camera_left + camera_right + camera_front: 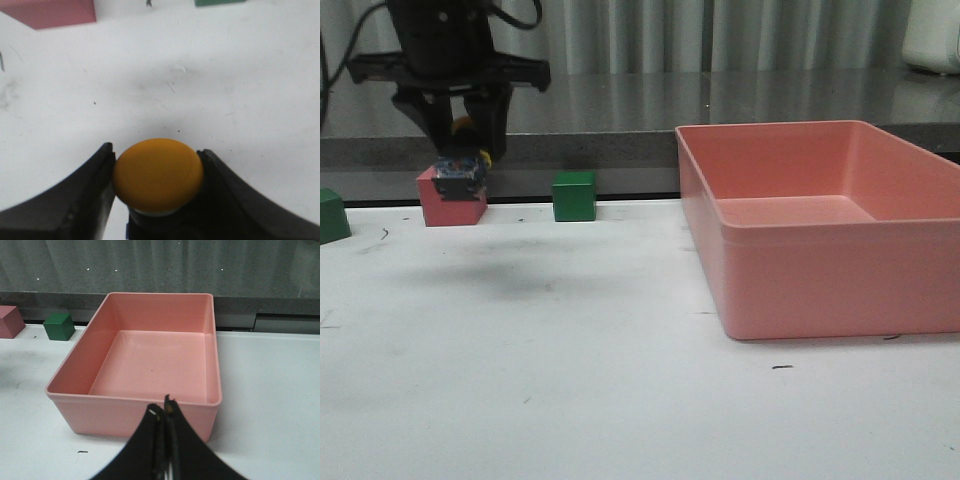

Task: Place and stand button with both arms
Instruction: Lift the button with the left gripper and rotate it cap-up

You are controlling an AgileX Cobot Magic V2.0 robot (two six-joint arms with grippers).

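The pink cube has the open white table (400,326) in front of it. Next, I set the button upright there with my left gripper.
My left gripper (460,160) is shut on the button (460,172) and holds it in the air above the white table at the far left. In the left wrist view the button's round orange cap (158,175) fills the gap between the two black fingers (85,200), with its silvery collar and dark body below. My right gripper (163,412) is shut and empty. It hangs in front of the near wall of the pink bin (132,415). The right arm does not show in the front view.
The large pink bin (820,290) stands on the right half of the table. A pink cube (440,208) sits behind the held button, a green cube (574,195) to its right, another green cube (332,215) at the left edge.
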